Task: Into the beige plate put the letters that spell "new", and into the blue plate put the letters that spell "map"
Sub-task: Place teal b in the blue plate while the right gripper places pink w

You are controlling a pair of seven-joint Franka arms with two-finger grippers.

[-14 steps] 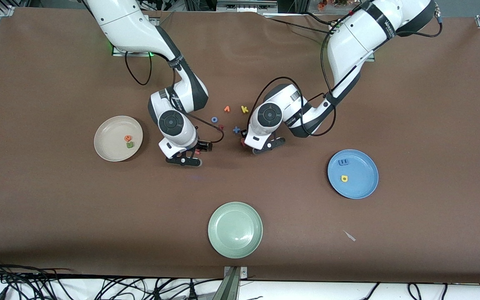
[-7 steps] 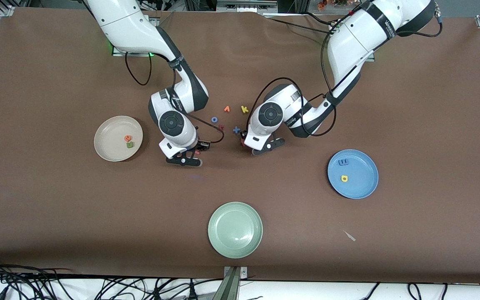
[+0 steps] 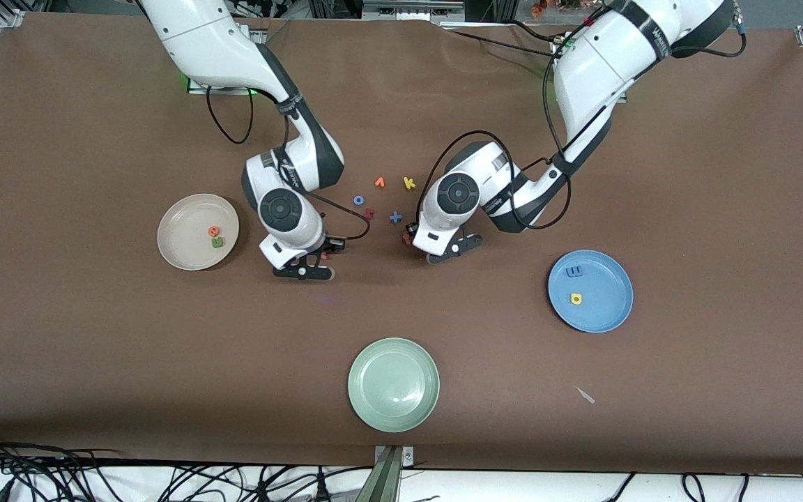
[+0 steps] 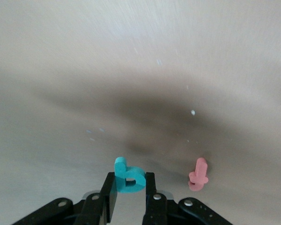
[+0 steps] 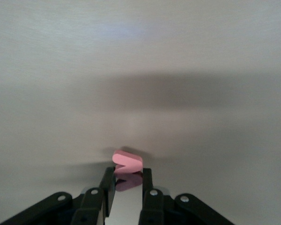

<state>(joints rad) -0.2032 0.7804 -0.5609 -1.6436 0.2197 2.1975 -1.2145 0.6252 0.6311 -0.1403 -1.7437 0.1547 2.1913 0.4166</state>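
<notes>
My left gripper will release the teal p, now just over the table between the plates, in the blue plate (image 3: pixel 594 294), next to the yellow a.
My left gripper (image 4: pixel 129 182) is shut on the teal b (image 4: pixel 129 177), just over the table mid-way between the plates; in the front view the left gripper (image 3: pixel 441 249) hides the b. My right gripper (image 5: pixel 128 177) is shut on the salmon-red w (image 5: pixel 128 163), which peeks out beside the right gripper (image 3: pixel 316 262) as a salmon speck (image 3: pixel 325 256). The beige plate (image 3: pixel 182 216) holds the orange e (image 3: pixel 214 231) and the green n (image 3: pixel 217 242). In the blue plate (image 3: pixel 607 317) lie the blue m (image 3: pixel 574 271) and the yellow a (image 3: pixel 576 298).
A small pinkish-red letter (image 4: pixel 198 174) lies on the table close beside my left gripper. Farther from the front camera lie an orange v (image 3: pixel 379 183), a yellow k (image 3: pixel 409 183), a blue o (image 3: pixel 358 200), a dark red letter (image 3: pixel 369 213) and a blue cross (image 3: pixel 395 217). A pale green plate (image 3: pixel 393 384) sits near the front edge.
Both grippers have closed on their letters. The right hand has drifted a little toward the beige plate, the left hand a little toward the blue plate.
</notes>
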